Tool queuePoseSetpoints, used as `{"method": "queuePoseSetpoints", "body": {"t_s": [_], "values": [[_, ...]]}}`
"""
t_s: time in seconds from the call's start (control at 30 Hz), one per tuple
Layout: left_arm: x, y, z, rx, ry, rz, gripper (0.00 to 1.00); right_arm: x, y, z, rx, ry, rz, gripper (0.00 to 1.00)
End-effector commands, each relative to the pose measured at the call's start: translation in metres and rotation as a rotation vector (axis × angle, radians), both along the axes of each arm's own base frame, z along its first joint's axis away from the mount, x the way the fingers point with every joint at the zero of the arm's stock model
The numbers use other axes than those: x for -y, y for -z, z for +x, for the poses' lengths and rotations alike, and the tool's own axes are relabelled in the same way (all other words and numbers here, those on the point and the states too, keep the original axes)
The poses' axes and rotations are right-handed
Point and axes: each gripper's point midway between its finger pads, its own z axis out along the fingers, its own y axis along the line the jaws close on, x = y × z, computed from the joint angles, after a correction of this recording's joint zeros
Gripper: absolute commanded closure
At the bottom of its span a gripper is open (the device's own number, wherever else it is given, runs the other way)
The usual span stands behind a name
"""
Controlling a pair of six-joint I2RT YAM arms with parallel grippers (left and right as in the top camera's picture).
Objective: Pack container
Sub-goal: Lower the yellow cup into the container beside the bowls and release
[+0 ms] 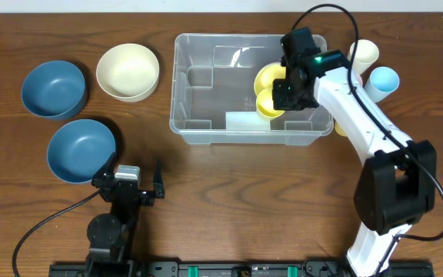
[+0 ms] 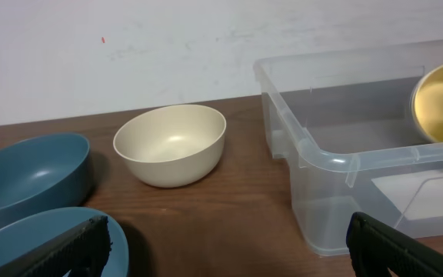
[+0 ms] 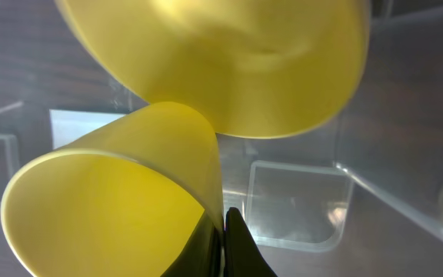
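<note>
I will set the yellow cup down with my right gripper beside the white label on the container's bottom [image 1: 262, 120] [image 3: 174, 145], before the yellow bowl.
The clear plastic container [image 1: 206, 85] stands at the back middle of the table. A yellow bowl [image 1: 268, 75] lies inside it at its right end. My right gripper [image 1: 283, 96] is inside the container, shut on the rim of a yellow cup [image 1: 266, 104] just in front of the bowl. In the right wrist view the fingers [image 3: 223, 238] pinch the cup's [image 3: 106, 208] wall, with the yellow bowl [image 3: 229, 61] behind it and the container's moulded floor [image 3: 291, 200] below. My left gripper [image 1: 134, 171] is open and empty near the table's front left; the left wrist view [image 2: 229, 261] shows this too.
A cream bowl [image 1: 128, 71] and two blue bowls [image 1: 53, 88] [image 1: 81, 149] sit left of the container. A cream cup [image 1: 364, 54] and a light blue cup [image 1: 384, 79] stand right of it. The left wrist view shows the cream bowl [image 2: 171, 144] and the container's corner [image 2: 321, 158].
</note>
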Motion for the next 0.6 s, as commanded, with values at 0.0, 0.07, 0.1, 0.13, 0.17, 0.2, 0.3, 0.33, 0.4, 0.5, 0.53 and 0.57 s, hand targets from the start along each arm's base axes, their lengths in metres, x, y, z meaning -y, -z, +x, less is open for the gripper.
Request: {"method": "queuePoseSetpoints", "body": {"t_s": [0.0, 0.07, 0.1, 0.13, 0.17, 0.2, 0.3, 0.33, 0.4, 0.5, 0.53, 0.57], "values": [[-0.003, 0.016, -0.001, -0.047, -0.015, 0.016, 0.02, -0.003, 0.008, -0.002, -0.017, 0.009, -0.015, 0.99], [-0.003, 0.016, -0.001, -0.047, -0.015, 0.016, 0.02, -0.004, 0.007, 0.0, -0.007, 0.009, -0.012, 0.99], [-0.003, 0.016, -0.001, -0.047, -0.015, 0.016, 0.02, -0.004, 0.007, 0.001, -0.003, 0.01, -0.01, 0.99], [-0.003, 0.016, -0.001, -0.047, -0.015, 0.016, 0.02, -0.004, 0.007, 0.002, -0.001, 0.01, -0.009, 0.99], [-0.003, 0.016, -0.001, -0.047, -0.015, 0.016, 0.02, -0.004, 0.006, 0.002, 0.001, 0.012, -0.009, 0.99], [-0.003, 0.016, -0.001, -0.047, -0.015, 0.016, 0.02, -0.003, 0.006, 0.003, 0.003, 0.012, -0.008, 0.99], [-0.003, 0.016, -0.001, -0.047, -0.015, 0.016, 0.02, -0.002, 0.005, 0.006, 0.013, 0.016, -0.005, 0.99], [-0.003, 0.016, -0.001, -0.047, -0.015, 0.016, 0.02, -0.002, 0.005, 0.007, 0.016, 0.019, -0.004, 0.99], [-0.003, 0.016, -0.001, -0.047, -0.015, 0.016, 0.02, 0.001, 0.004, 0.009, 0.022, 0.025, -0.002, 0.99], [-0.003, 0.016, -0.001, -0.047, -0.015, 0.016, 0.02, 0.003, 0.0, 0.013, 0.033, 0.031, 0.002, 0.99], [-0.003, 0.016, -0.001, -0.047, -0.015, 0.016, 0.02, 0.003, -0.002, 0.016, 0.042, 0.028, 0.004, 0.99], [-0.003, 0.016, -0.001, -0.047, -0.015, 0.016, 0.02, 0.004, -0.006, 0.018, 0.047, 0.03, 0.005, 0.99]]}}
